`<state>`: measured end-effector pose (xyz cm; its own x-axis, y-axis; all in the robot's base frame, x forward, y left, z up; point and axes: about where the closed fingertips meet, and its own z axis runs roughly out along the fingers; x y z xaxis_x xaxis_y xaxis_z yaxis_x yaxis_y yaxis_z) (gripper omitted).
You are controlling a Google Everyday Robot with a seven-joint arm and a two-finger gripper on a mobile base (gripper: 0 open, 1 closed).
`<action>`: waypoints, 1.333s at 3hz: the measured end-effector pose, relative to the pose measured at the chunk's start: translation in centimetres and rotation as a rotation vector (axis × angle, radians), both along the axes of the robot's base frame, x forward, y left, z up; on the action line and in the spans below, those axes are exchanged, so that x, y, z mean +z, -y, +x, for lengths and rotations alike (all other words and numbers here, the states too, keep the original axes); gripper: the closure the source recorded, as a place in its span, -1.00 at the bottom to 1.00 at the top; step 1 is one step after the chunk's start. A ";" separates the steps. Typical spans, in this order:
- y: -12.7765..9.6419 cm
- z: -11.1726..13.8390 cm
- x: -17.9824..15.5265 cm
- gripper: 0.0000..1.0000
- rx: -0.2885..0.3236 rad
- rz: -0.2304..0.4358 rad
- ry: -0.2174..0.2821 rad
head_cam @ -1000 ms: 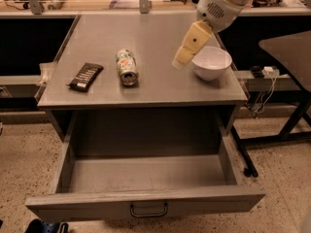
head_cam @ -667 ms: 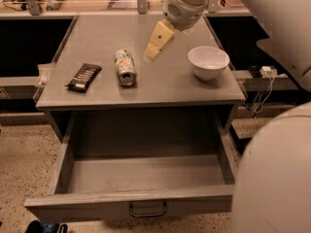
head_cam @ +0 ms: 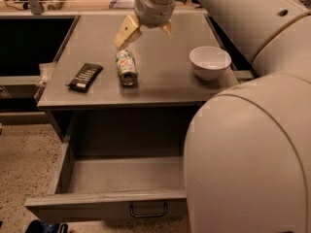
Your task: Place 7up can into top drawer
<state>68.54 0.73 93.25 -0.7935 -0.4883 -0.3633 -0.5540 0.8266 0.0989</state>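
Next, my gripper closes around the middle of the 7up can [head_cam: 126,65], between the silver near end of the can and its far end.
The 7up can [head_cam: 126,67] lies on its side on the grey cabinet top [head_cam: 160,81], silver end toward me. My gripper [head_cam: 144,38] hovers just behind and above the can, open and empty, with one tan finger [head_cam: 126,33] pointing down toward the can's far end. The top drawer [head_cam: 97,176] is pulled out below the cabinet top and nothing shows in the part I can see. Its front panel has a small bar handle [head_cam: 148,210]. My arm [head_cam: 252,130] hides the drawer's right part.
A black flat snack packet [head_cam: 85,76] lies left of the can. A white bowl [head_cam: 210,62] stands at the right of the top. Desks with clutter run behind. Speckled floor [head_cam: 24,159] is to the left.
My gripper has swung left from above the bowl to just behind the can. The view has not changed, but my arm now fills the right side. Can, packet and bowl have not moved.
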 end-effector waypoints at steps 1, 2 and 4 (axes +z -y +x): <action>-3.3 0.9 0.2 -1.00 -0.125 0.083 -0.008; -3.3 0.9 0.1 -1.00 -0.130 0.083 -0.011; -3.0 2.4 -3.8 -1.00 -0.188 -0.063 -0.080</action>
